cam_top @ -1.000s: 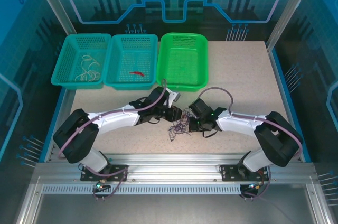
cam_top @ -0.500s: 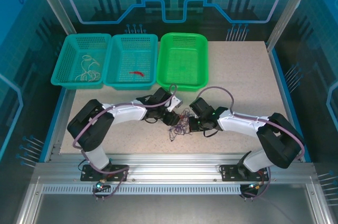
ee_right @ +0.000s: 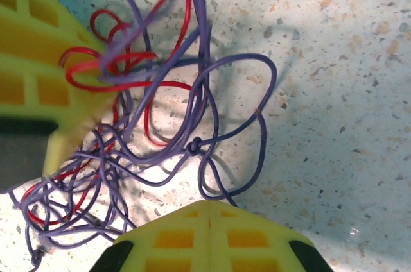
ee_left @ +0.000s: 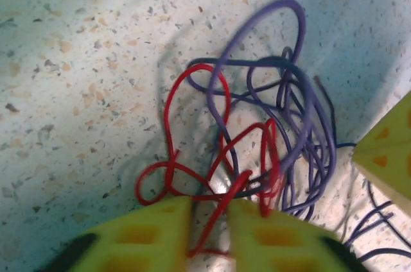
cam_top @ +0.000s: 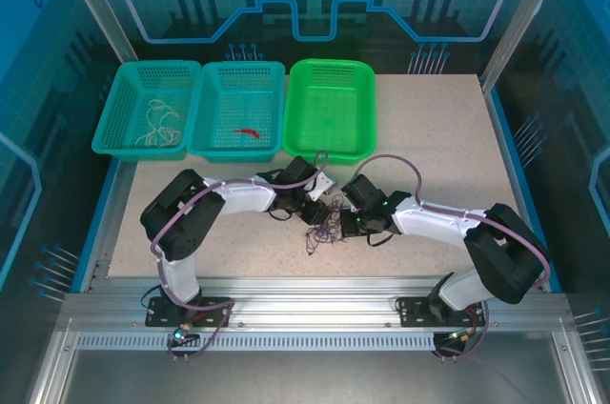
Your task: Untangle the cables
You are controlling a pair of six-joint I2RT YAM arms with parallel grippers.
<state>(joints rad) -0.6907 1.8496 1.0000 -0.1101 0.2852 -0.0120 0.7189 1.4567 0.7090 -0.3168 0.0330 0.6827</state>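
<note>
The robot's right gripper meets only the edge of the purple loop, so it should open and grip the bunched parts of the purple cable (ee_right: 187,144) before the left gripper pulls the red cable.
The cables (cam_top: 324,225) lie as a small red and purple clump on the speckled table between my two grippers. My left gripper (cam_top: 315,209) stands at the clump's left edge. Its jaws (ee_left: 209,204) are nearly together, with a loop of the red cable (ee_left: 168,111) pinched in the narrow gap. The purple cable (ee_left: 302,92) coils just beyond it. My right gripper (cam_top: 345,223) is at the clump's right edge, its fingers (ee_right: 209,206) pressed together. A purple cable (ee_right: 260,118) loop runs in at their tip. A small knot (ee_right: 192,145) ties purple strands, and the red cable (ee_right: 146,118) threads through them.
Three baskets line the far edge: a teal basket (cam_top: 107,128) with cream wires (cam_top: 160,123), a teal basket (cam_top: 238,66) holding one red wire (cam_top: 248,131), and a green basket (cam_top: 329,63). Bare tabletop (cam_top: 438,137) stretches to the right.
My left arm has folded in and its gripper has shifted slightly right into the clump, its jaws closing on the red strand. The right arm has stayed almost still.
</note>
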